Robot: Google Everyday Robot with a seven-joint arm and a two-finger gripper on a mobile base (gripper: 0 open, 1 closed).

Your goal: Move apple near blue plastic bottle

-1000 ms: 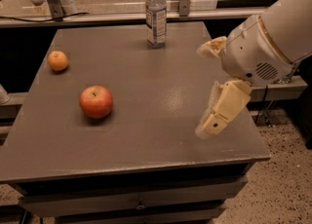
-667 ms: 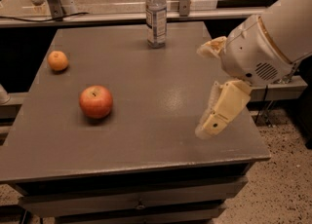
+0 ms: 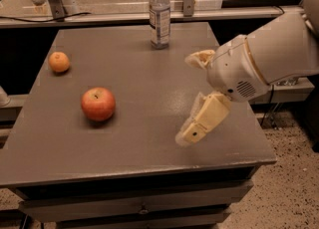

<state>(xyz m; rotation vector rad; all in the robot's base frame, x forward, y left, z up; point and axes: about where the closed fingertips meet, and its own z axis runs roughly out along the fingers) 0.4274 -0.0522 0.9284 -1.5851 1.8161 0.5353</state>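
Note:
My gripper is to go across to the red apple next, and there it should take hold of the apple's side (image 3: pixel 108 104) that faces my gripper.
The red apple (image 3: pixel 98 103) sits on the grey table (image 3: pixel 139 68), left of the middle. The blue plastic bottle (image 3: pixel 159 15), clear with a white cap and pale label, stands upright near the table's far edge. My gripper (image 3: pixel 187 98) hovers over the right part of the table, open and empty. One finger (image 3: pixel 200 58) is up and the other finger (image 3: pixel 204 120) is lower, close above the tabletop. The gripper is well to the right of the apple and in front of the bottle.
A small orange citrus fruit (image 3: pixel 59 61) lies near the table's left edge, behind the apple. A railing (image 3: pixel 99 19) with metal posts runs behind the table. The table's front edge has drawers (image 3: pixel 139 205) below. Speckled floor (image 3: pixel 294 183) lies to the right.
My gripper has moved a little to the left, toward the apple. The apple, bottle and orange fruit have not moved.

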